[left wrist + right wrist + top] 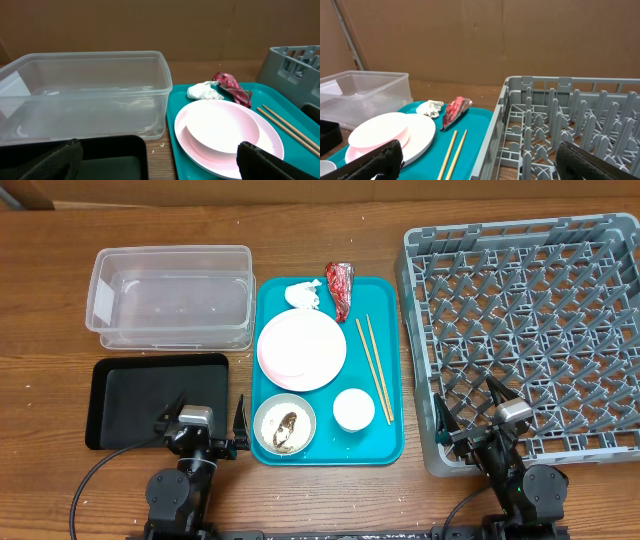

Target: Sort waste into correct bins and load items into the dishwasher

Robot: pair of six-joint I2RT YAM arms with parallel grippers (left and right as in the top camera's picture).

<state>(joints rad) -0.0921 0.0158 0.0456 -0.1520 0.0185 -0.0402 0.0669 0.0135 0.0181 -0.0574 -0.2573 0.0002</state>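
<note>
My left gripper needs to grip the white cup point(336, 405) by its rim, bowl-of-rice side.
On the teal tray point(385, 305) lie a crumpled white napkin point(303, 294), a red wrapper point(341, 288), a pink plate point(301, 350), two chopsticks point(373, 368), a white cup point(353, 409) and a bowl point(284, 424) holding rice and a brown scrap. The clear tub point(170, 295) and the black tray point(155, 400) sit to the left, the grey dish rack point(530, 330) to the right. My left gripper point(205, 417) hangs open over the black tray's near right corner, holding nothing. Open and empty too, my right gripper point(470, 408) hovers at the rack's near left corner.
The left wrist view shows the plate point(225, 132) by the right finger and the tub point(85, 95) ahead. In the right wrist view the rack's wall point(520, 100) rises just ahead, with the chopsticks point(454, 150) to its left. Bare wood lies behind the tub and tray.
</note>
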